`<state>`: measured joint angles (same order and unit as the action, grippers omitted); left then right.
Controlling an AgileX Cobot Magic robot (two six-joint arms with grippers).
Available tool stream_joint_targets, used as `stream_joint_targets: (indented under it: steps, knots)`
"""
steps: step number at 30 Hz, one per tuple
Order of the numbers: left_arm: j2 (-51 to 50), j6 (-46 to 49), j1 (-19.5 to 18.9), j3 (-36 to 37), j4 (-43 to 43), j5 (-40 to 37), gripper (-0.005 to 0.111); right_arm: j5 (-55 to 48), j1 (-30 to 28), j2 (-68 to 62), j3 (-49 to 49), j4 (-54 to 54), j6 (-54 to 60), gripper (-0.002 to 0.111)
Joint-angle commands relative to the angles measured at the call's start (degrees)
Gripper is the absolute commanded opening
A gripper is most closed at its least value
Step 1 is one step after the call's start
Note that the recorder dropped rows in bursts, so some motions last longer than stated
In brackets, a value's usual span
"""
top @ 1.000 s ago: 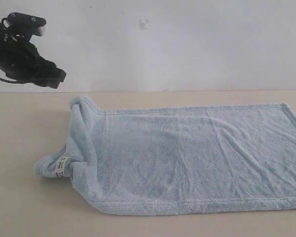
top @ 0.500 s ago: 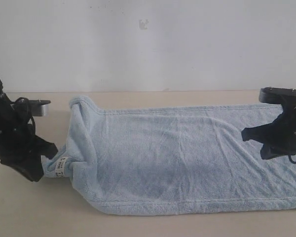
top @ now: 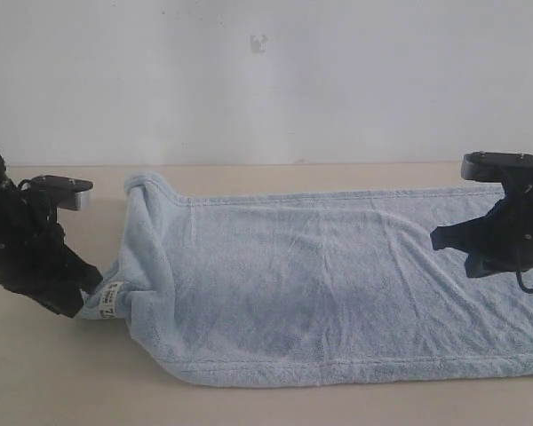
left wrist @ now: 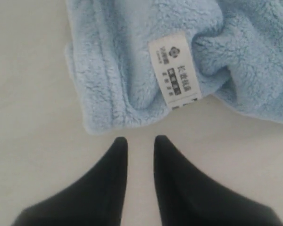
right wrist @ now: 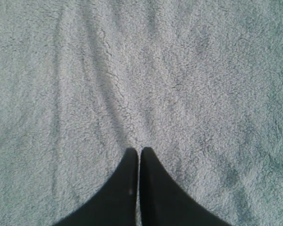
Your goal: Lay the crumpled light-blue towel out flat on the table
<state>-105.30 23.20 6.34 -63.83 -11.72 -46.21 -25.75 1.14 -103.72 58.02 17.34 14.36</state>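
Observation:
The left gripper's fingers are short of the towel's bunched corner, so the robot should open them, grab the towel's edge (left wrist: 153,115) by the white label and pull the fold out.
The light-blue towel (top: 338,284) lies mostly flat on the beige table (top: 35,382), but its left end is folded over and bunched, with the white label (top: 111,300) showing. My left gripper (top: 87,297) hovers above the table just left of that bunched corner. In the left wrist view it (left wrist: 140,140) is open by a narrow gap, with only bare table between the fingers and the towel (left wrist: 132,70) and label (left wrist: 175,69) just ahead. My right gripper (top: 440,238) hovers over the towel's right part. In the right wrist view it (right wrist: 139,150) is shut with nothing in it, above the towel (right wrist: 141,70).
A plain white wall (top: 266,80) rises behind the table's far edge. The towel's right end runs off the right side of the exterior view. Bare table shows in front of the towel and to its left.
The left arm dropped from high at the back left down to just above the table beside the bunched corner. The right arm came into view over the towel's right part and edged slightly left.

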Motion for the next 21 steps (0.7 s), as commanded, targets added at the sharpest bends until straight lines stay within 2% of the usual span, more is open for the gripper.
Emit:
stream_joint_targets:
  steps: [1,3,4,8,10,11,13,14,21]
  knots:
    - [0.55,-0.32,-0.82,0.28,0.49,2.12,0.039,0.31,0.05,0.73,-0.17,0.13,0.44,0.001]
    - [0.55,-1.09,-1.11,0.28,-0.08,3.17,0.056,0.31,0.05,0.73,-0.17,0.13,0.44,0.001]
    - [0.32,-1.09,-1.11,0.28,0.05,3.60,0.060,0.31,0.05,0.73,-0.17,0.13,0.44,0.001]
    - [-4.22,-1.09,-1.11,0.28,-0.97,7.18,0.060,-0.40,0.05,0.73,-0.17,0.13,0.42,0.001]
    - [-5.71,-1.09,-1.11,0.28,-0.97,8.12,0.051,-0.52,0.05,0.73,-0.17,0.13,0.58,0.001]
    - [-5.99,-1.09,-1.11,0.16,-0.97,8.21,0.038,-0.52,0.05,0.73,-0.17,0.13,0.58,0.001]
    - [-5.89,-1.09,-1.11,0.07,-0.97,8.04,0.021,-0.52,0.05,0.73,-0.17,0.13,0.58,0.001]
    - [-5.43,-1.09,-1.11,-0.53,-0.97,6.79,0.005,-0.40,0.05,0.73,-0.17,0.13,0.57,0.001]
    - [8.07,-2.83,-1.11,-3.49,-0.86,-6.82,0.004,-0.41,0.05,0.73,-0.17,1.61,0.57,0.001]
